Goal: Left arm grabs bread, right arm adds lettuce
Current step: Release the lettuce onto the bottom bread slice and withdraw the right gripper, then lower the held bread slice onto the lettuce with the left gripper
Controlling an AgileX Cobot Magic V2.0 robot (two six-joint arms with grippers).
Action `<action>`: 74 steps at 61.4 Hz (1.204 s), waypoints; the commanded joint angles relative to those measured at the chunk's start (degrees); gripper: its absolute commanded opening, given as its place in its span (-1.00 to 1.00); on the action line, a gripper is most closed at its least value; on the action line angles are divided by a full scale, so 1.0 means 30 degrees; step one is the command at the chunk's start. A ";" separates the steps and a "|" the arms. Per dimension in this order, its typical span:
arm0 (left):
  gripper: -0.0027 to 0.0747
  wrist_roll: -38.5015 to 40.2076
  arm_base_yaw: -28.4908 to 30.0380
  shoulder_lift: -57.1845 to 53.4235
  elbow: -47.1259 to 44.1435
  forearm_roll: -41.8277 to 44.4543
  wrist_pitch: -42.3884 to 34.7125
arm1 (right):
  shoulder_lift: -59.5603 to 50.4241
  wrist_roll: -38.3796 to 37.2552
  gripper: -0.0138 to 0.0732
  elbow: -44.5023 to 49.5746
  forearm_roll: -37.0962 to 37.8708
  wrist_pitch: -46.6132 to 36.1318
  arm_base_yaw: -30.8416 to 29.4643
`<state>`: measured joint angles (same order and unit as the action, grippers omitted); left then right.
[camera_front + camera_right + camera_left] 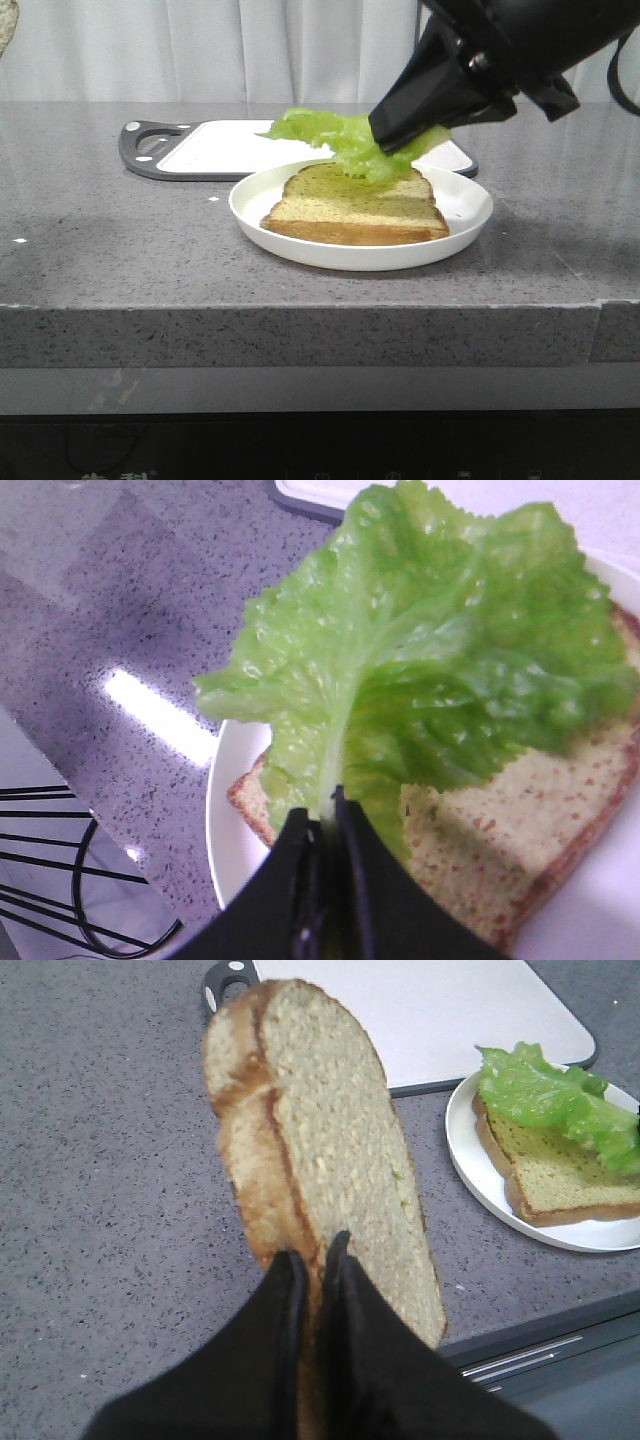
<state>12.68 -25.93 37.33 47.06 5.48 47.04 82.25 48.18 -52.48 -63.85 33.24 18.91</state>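
Next, my left gripper lets go of the thick bread slice on the lettuce leaf (pixel 357 153) (pixel 574 1138) above the thinner bread slice.
My left gripper (pixel 315 1260) is shut on a thick bread slice (pixel 320 1150) with a pale speckled face and brown crust, held on edge above the grey counter; this gripper is out of the front view. My right gripper (pixel 395 135) is shut on the stem of a ruffled light-green lettuce leaf (pixel 340 135), holding it just above a thinner, darker bread slice (pixel 355 205) that lies on a white plate (pixel 470 215). In the right wrist view the leaf (pixel 440 650) spreads over that slice (pixel 510 830) from the shut gripper (pixel 322 810). The plate and leaf (pixel 555 1095) also show in the left wrist view.
A white cutting board (pixel 225 145) with a dark rim and handle lies on the grey stone counter behind the plate; it also shows in the left wrist view (pixel 440 1010). The counter's front edge (pixel 300 320) runs close before the plate. A black wire frame (pixel 60 880) sits below the counter.
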 commanded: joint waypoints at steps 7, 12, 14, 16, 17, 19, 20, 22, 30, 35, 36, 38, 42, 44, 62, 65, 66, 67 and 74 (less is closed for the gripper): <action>-0.98 0.0168 0.0041 0.0069 0.0550 0.0043 -0.1589 | -0.0473 0.0279 0.04 -0.0452 -0.0854 -0.0140 0.0063; -0.98 0.0168 0.0041 0.0069 0.0550 0.0043 -0.1589 | -0.0473 0.0279 0.26 -0.0452 -0.0854 -0.0176 0.0063; -0.98 0.0168 0.0041 0.0069 0.0550 0.0043 -0.1589 | -0.0494 0.0279 0.30 -0.0452 -0.0854 -0.0176 0.0063; -0.98 0.0168 0.0041 0.0069 0.0550 0.0043 -0.1589 | -0.0512 0.0279 0.32 -0.0452 -0.0854 -0.0176 0.0063; -0.98 0.0168 0.0041 0.0069 0.0550 0.0043 -0.1589 | -0.0538 0.0279 0.32 -0.0452 -0.0854 -0.0176 0.0063; -0.98 0.0168 0.0041 0.0069 0.0550 0.0043 -0.1589 | -0.0590 0.0279 0.32 -0.0474 -0.0803 -0.0149 0.0045; -0.98 0.0168 0.0041 0.0069 0.0550 0.0043 -0.1589 | -0.0678 0.0279 0.32 -0.0503 -0.0760 -0.0148 0.0019; -0.98 0.0168 0.0041 0.0069 0.0550 0.0005 -0.1589 | -0.0843 0.0279 0.32 -0.0566 -0.0539 -0.0133 -0.0055; -0.98 0.0133 0.0041 0.0452 0.0550 -0.1250 -0.2421 | -0.2076 0.0262 0.32 -0.0723 0.0158 0.0249 -0.0574; -0.98 -0.0391 0.0041 0.1065 0.0550 -0.2678 -0.3227 | -0.3065 0.0170 0.32 -0.0723 0.0510 0.1190 -0.1063; -0.98 -0.0826 0.0041 0.1215 0.0550 -0.3044 -0.3492 | -0.3251 0.0139 0.32 -0.0723 0.0572 0.1408 -0.1153; -0.98 -0.1530 0.0041 0.1648 0.0550 -0.3897 -0.3898 | -0.3725 0.0044 0.32 -0.0723 0.0773 0.1887 -0.1326; -0.98 -0.3434 0.0041 0.2600 0.0597 -0.6473 -0.4651 | -0.4610 -0.0397 0.32 -0.0723 0.1286 0.3122 -0.1751; -0.98 -0.4698 0.0041 0.3303 0.0752 -0.7818 -0.4915 | -0.5188 -0.0893 0.32 -0.0723 0.1826 0.3744 -0.1941; -0.98 -1.1547 0.0041 0.9405 0.3475 -1.7243 -0.4525 | -0.8763 -0.5577 0.32 -0.0569 0.8250 0.6201 -0.2673; -0.98 -1.2297 0.0041 1.0225 0.4031 -1.8372 -0.4290 | -0.9081 -0.6026 0.32 -0.0569 0.8865 0.6303 -0.2673; -0.98 -1.2733 0.0041 1.0503 0.4178 -1.8736 -0.4159 | -0.9174 -0.6121 0.32 -0.0569 0.9015 0.6302 -0.2673; -0.98 -1.3041 0.0041 1.0911 0.4404 -1.9345 -0.4058 | -0.9297 -0.6192 0.32 -0.0569 0.9216 0.6302 -0.2673; -0.98 -1.5620 0.0041 1.3086 0.5457 -2.2502 -0.3054 | -0.9595 -0.6327 0.32 -0.0569 0.9639 0.6302 -0.2673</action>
<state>-28.48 -25.93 74.27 59.57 -52.58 37.66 54.73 29.92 -52.68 -34.91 53.71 11.38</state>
